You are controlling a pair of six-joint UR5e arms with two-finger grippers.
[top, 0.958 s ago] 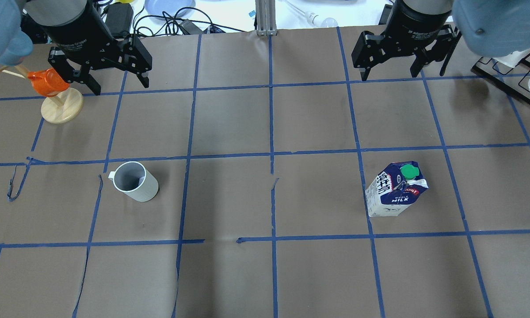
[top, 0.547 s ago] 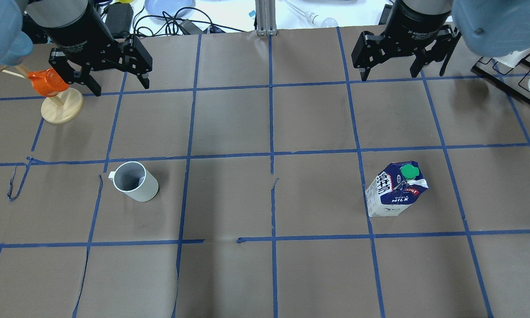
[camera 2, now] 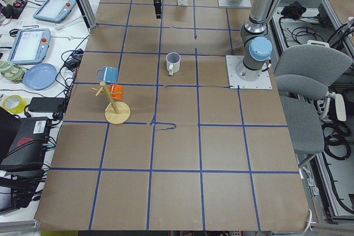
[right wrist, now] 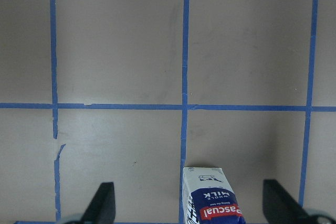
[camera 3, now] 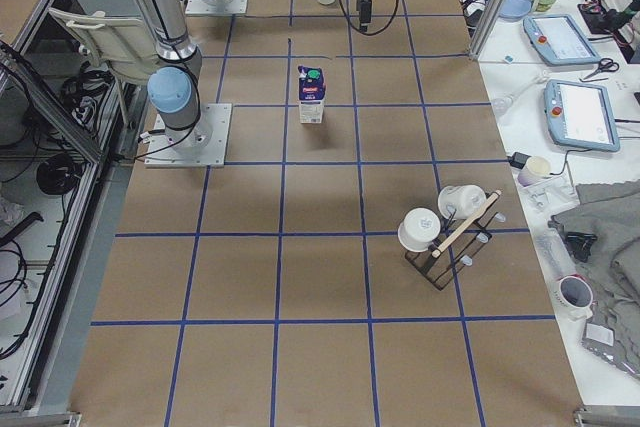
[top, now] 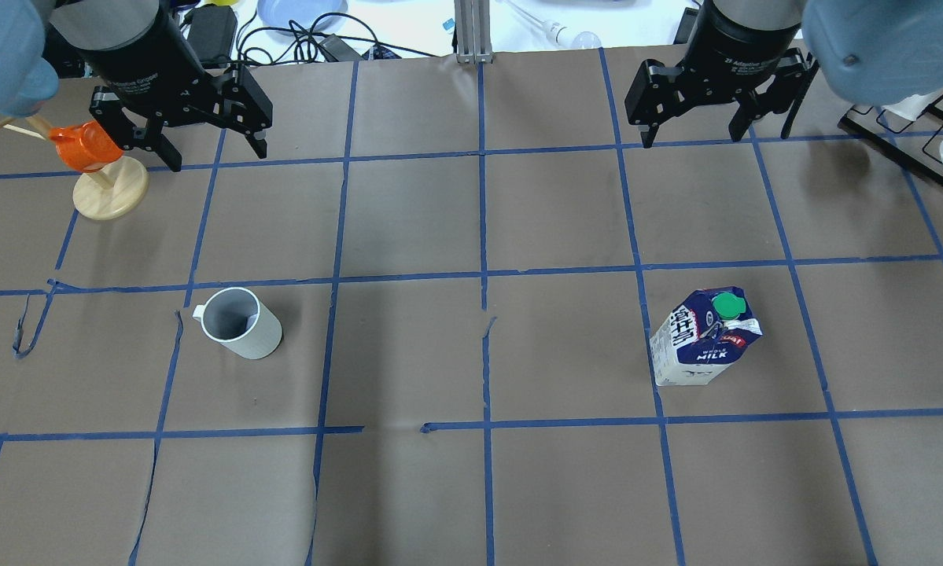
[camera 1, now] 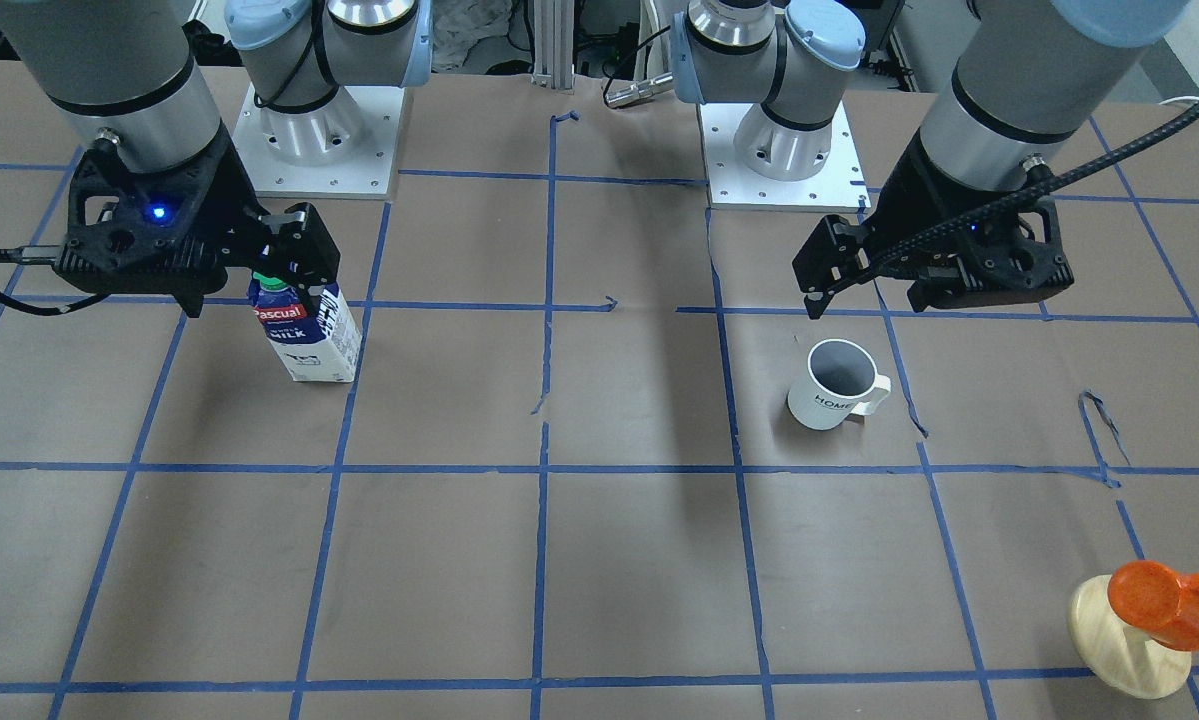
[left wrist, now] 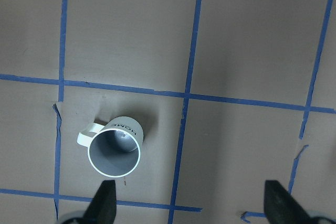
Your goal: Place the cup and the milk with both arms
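Observation:
Next, I move my right gripper next to the top by the green cap (camera 1: 276, 284) of the milk and close it there.
The white cup (top: 241, 324) stands upright on the brown table, left of centre, with its handle toward the far left; it also shows in the front view (camera 1: 834, 385) and the left wrist view (left wrist: 115, 148). The milk (top: 705, 338) stands upright, right of centre, green cap on top; it also shows in the front view (camera 1: 306, 335) and at the bottom of the right wrist view (right wrist: 212, 200). My left gripper (top: 215, 153) is open and empty, high above the table beyond the cup. My right gripper (top: 691, 134) is open and empty, high beyond the milk.
A wooden stand (top: 109, 196) with an orange cup (top: 84, 147) sits at the far left, close to my left gripper. A black rack (top: 904, 137) with white cups stands at the far right. Cables and a blue plate (top: 302, 12) lie past the far edge.
Both grippers have kept their place and stay open. The cup and the milk have not moved.

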